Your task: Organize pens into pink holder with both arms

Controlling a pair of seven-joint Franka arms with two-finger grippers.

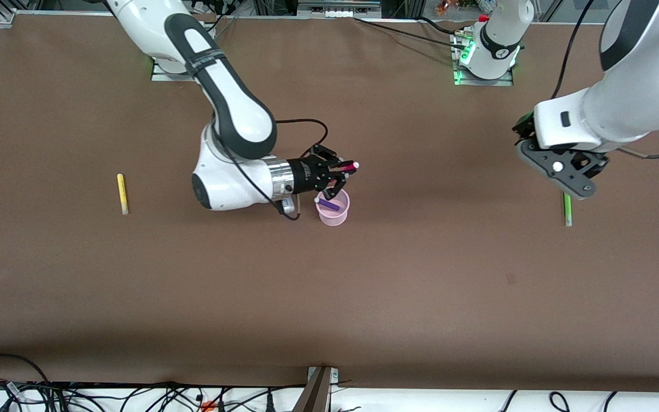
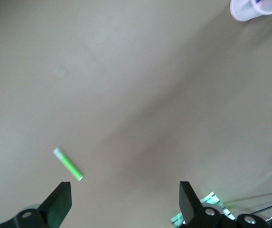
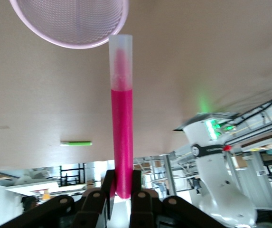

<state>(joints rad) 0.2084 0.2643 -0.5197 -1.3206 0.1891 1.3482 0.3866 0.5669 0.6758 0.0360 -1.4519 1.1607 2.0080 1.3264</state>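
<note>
The robot's right gripper will release the magenta-pink pen inside the pink holder [image 1: 335, 203] [image 3: 77, 20], next to the dark purple pen.
The pink holder [image 1: 333, 209] stands mid-table with the dark purple pen [image 1: 328, 204] lying slanted in it. My right gripper [image 1: 342, 173] is shut on the magenta-pink pen [image 1: 352, 166] and holds it slanted, one end pointing down at the holder's rim. In the right wrist view the pen [image 3: 121, 118] points from the gripper [image 3: 121, 179] toward the holder [image 3: 69, 23]. My left gripper [image 1: 571, 178] is open over the bright green pen [image 1: 567, 209]. In the left wrist view the green pen [image 2: 68, 164] lies close to one finger [image 2: 60, 202]. The yellow pen [image 1: 122, 193] lies toward the right arm's end.
The left arm's base [image 1: 487, 54] and the right arm's base [image 1: 169, 66] stand along the table edge farthest from the front camera. Cables [image 1: 135, 397] lie below the table's near edge. The holder also shows in the left wrist view [image 2: 249, 12].
</note>
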